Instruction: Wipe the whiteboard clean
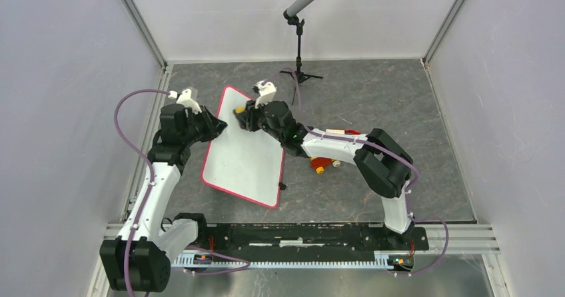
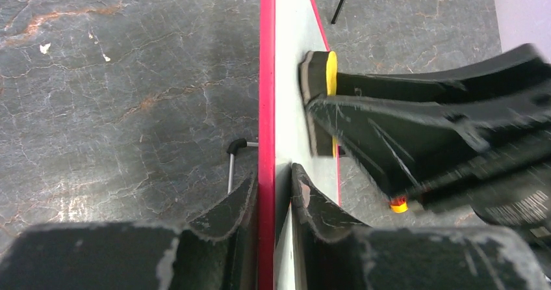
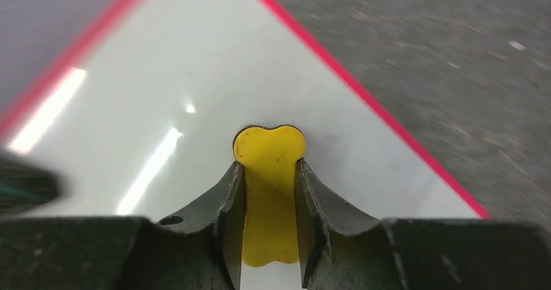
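Note:
The robot's right gripper should set the yellow eraser down on the dark table (image 1: 384, 167) beyond the red toys, away from the whiteboard.
The whiteboard (image 1: 243, 154), white with a red-pink frame, lies tilted on the dark table; no handwriting shows on it. My left gripper (image 1: 216, 125) is shut on its left edge; in the left wrist view the red frame (image 2: 266, 108) runs between the two fingers. My right gripper (image 1: 241, 118) is shut on a yellow eraser (image 3: 269, 192) with a dark felt underside, pressed on the board (image 3: 162, 95) near its far end. The eraser also shows in the left wrist view (image 2: 331, 72).
A microphone on a small black tripod (image 1: 300, 57) stands behind the board. A red toy on wheels (image 1: 326, 164) lies right of the board under the right arm. A black clip (image 1: 282, 186) sits at the board's right edge. Grey walls enclose the table.

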